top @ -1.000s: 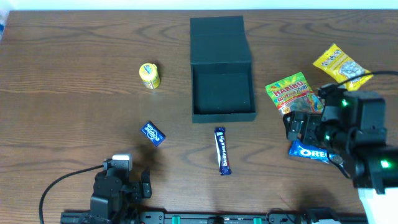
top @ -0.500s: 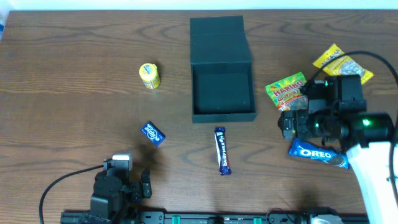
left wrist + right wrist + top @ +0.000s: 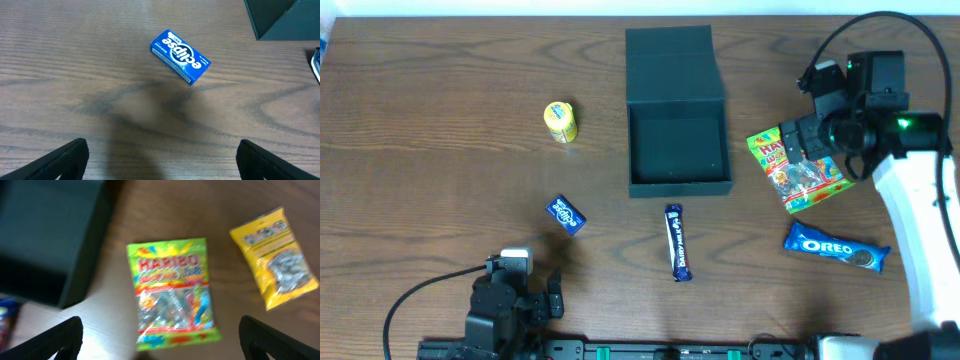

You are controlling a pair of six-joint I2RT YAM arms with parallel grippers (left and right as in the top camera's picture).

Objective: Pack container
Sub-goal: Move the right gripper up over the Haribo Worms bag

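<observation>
My right gripper is going to close on the middle of the Haribo bag (image 3: 789, 167) (image 3: 171, 283), just below its printed name.
The container (image 3: 678, 150), a dark teal square box, stands open at the far middle of the table with its flap lid (image 3: 672, 62) laid back. Its wall also shows in the right wrist view (image 3: 45, 235), and a corner (image 3: 285, 17) shows in the left wrist view. My right gripper (image 3: 798, 140) hovers open above the Haribo bag (image 3: 810, 180), right of the box. In the right wrist view the bag (image 3: 172, 290) lies just ahead of the open gripper (image 3: 160, 335). My left gripper (image 3: 160, 155) is open near the front edge, nothing between its fingers.
A blue Eclipse box (image 3: 180, 56) lies ahead of the left gripper. A chocolate bar (image 3: 678, 243) sits in front of the box, an Oreo pack (image 3: 835, 250) at front right, and a yellow can (image 3: 560, 122) at left. A yellow snack packet (image 3: 277, 255) lies beside the Haribo bag.
My right arm has swung from over the Oreo pack toward the far side, over the Haribo bag, and the Oreo pack now shows in full. The left arm has not moved.
</observation>
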